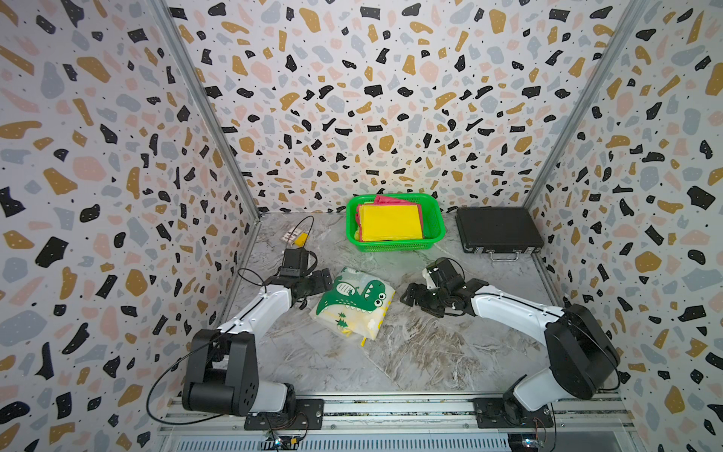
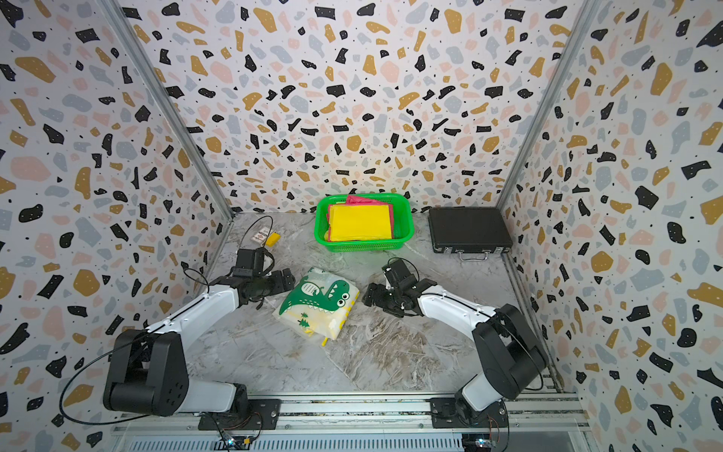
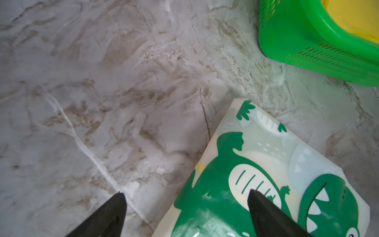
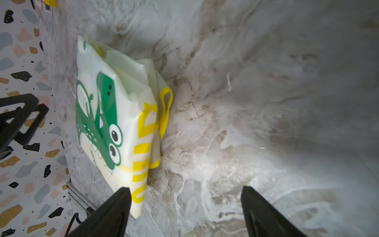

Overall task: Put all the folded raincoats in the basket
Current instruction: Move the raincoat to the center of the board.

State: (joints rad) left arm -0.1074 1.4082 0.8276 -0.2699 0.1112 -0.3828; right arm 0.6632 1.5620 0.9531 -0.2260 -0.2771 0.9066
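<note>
The robot's left gripper needs to close on the side edge [image 1: 325,297] [image 3: 194,205] of the folded raincoat, next to the striped belly of the green dinosaur.
The folded raincoat [image 1: 354,303] [image 2: 319,307], pale yellow with a green dinosaur print, lies flat in the middle of the table. The bright green basket [image 1: 391,246] [image 2: 362,245] stands at the back, holding folded yellow and red items. My left gripper [image 1: 324,280] [image 3: 185,191] is open at the raincoat's left edge. One of its fingers is over the raincoat [image 3: 256,174], the other over bare table, and a basket [image 3: 297,30] corner shows beyond. My right gripper [image 1: 409,295] [image 4: 184,188] is open just right of the raincoat [image 4: 114,127], holding nothing.
A flat black briefcase [image 1: 497,231] [image 2: 469,229] lies at the back right beside the basket. A small yellow tag with a card sits at the back left. Patterned walls enclose the table on three sides.
</note>
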